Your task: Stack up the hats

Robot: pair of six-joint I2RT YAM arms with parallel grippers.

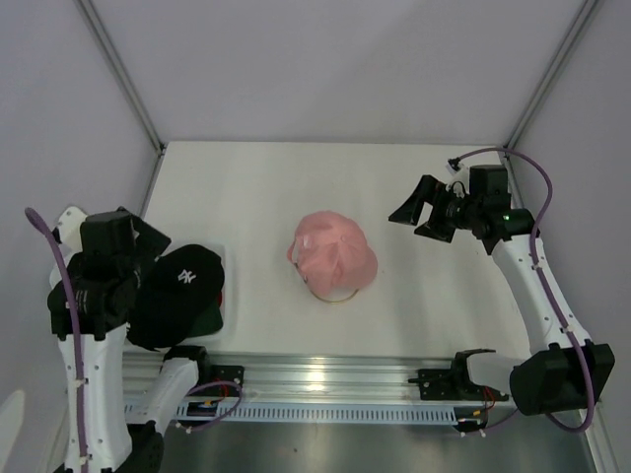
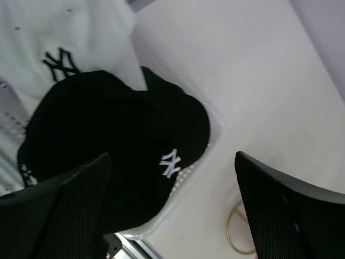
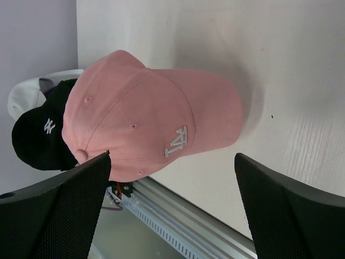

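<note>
The top of the black hat (image 1: 164,284) (image 2: 119,165) is next for my left gripper, which should go down to it and close there, just behind the hat's white NY logo.
A pink hat (image 1: 332,258) sits in the middle of the table on a gold wire ring, its white logo facing the right wrist camera (image 3: 151,113). A black hat (image 1: 182,291) with a white NY logo lies on top of a pile in the white mesh basket (image 1: 223,258) at the left. Left of the black hat (image 2: 118,151) lies a white hat (image 2: 64,43) with a black logo. My left gripper (image 1: 143,266) hovers open just above the black hat, holding nothing (image 2: 172,162). My right gripper (image 1: 409,219) is open, raised to the right of the pink hat and apart from it (image 3: 172,159).
The gold wire ring (image 2: 237,232) shows under the pink hat's near edge. A dark green edge (image 1: 209,317) peeks out beneath the black hat. A metal rail (image 1: 325,379) runs along the table's near edge. Walls close in the left, back and right sides.
</note>
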